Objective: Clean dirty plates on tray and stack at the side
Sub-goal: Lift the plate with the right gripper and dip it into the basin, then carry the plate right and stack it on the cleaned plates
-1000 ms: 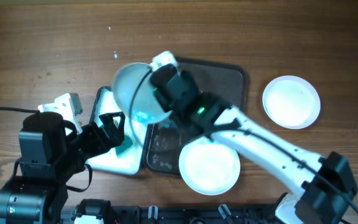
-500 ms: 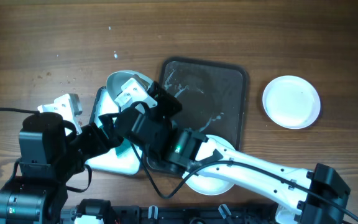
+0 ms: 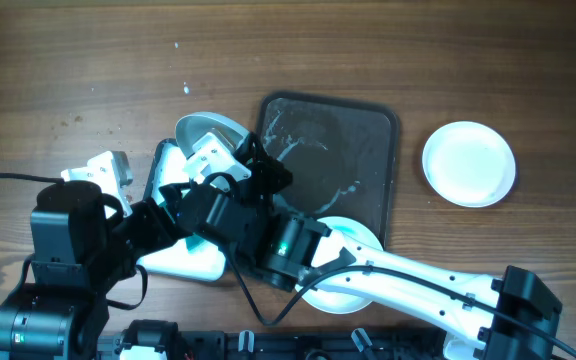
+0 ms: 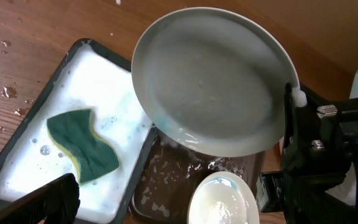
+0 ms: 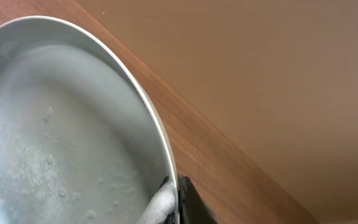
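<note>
Next, the wet white plate, now tilted above the gap between trays in my right gripper, needs to go right, onto the cleaned plate beside the dark tray (image 3: 341, 155).
My right gripper (image 5: 174, 198) is shut on the rim of a white plate (image 5: 55, 130) wet with foam. It holds that plate (image 4: 213, 81) tilted above the gap between the soapy white tray (image 4: 23, 155) and the dark tray (image 3: 358, 140). From overhead the held plate (image 3: 206, 128) shows only as a sliver past the right gripper (image 3: 230, 162). A second plate (image 4: 224, 200) with a teal smear lies at the dark tray's (image 4: 166, 186) near end, partly under the right arm. My left gripper (image 4: 166, 202) is open and empty over the white tray's edge. A third plate (image 3: 468, 163) lies on the table, right.
A green sponge (image 4: 82, 146) lies in the foam on the white tray (image 3: 183, 262). Water drops dot the wood left of it. The right arm (image 3: 408, 275) crosses low over the dark tray's near end.
The right arm has swung the held plate left, from over the dark tray's corner to over the white tray, and tilted it steeply. The left arm has not moved.
</note>
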Robot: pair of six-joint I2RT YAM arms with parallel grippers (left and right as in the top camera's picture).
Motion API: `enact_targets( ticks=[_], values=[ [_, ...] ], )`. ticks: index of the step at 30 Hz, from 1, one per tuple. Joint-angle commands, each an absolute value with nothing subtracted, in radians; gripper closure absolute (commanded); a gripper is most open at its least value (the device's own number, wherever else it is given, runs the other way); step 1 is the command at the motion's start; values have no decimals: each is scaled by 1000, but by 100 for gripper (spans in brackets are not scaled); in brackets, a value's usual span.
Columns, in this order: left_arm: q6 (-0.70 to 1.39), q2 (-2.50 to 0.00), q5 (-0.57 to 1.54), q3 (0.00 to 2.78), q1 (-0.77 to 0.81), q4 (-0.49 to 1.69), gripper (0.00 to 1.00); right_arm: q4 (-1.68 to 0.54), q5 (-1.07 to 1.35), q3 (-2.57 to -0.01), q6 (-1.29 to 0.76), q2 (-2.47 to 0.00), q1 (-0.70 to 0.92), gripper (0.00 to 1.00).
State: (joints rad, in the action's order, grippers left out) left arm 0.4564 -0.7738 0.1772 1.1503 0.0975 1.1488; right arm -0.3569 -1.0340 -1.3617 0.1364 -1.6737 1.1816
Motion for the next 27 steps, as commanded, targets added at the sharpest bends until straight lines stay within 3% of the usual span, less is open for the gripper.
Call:
enact_targets(
  ticks=[1, 4, 7, 9, 10, 13, 15, 21, 26, 27],
  values=[
    [448, -773, 190, 1163, 93, 1135, 0, -348, -1043, -1366, 158, -1658, 1212, 96],
    [448, -773, 190, 1163, 93, 1135, 0, -350, -1038, -1366, 134, -1658, 1205, 96],
    [448, -773, 190, 1163, 93, 1135, 0, -428, -933, -1366, -56, -1659, 1116, 92],
    [448, -773, 190, 1163, 93, 1135, 0, -550, -703, -1366, -250, -1660, 961, 95],
    [448, -773, 190, 1163, 93, 1135, 0, -610, -471, -1366, -320, -1660, 831, 96],
    [448, -773, 190, 1163, 93, 1135, 0, -662, 33, -1368, -315, -1640, 584, 96],
    [448, -773, 190, 1163, 93, 1135, 0, -702, 211, -1368, -318, -1599, 422, 96],
    [448, -773, 190, 1163, 93, 1135, 0, -890, 328, -1368, -302, -1486, 28, 96],
    [448, -773, 190, 1163, 93, 1135, 0, -973, 305, -1340, -235, -1489, -36, 96],
    [448, -773, 190, 1163, 93, 1135, 0, -975, 303, -1317, -234, -1491, -28, 90]
  ],
)
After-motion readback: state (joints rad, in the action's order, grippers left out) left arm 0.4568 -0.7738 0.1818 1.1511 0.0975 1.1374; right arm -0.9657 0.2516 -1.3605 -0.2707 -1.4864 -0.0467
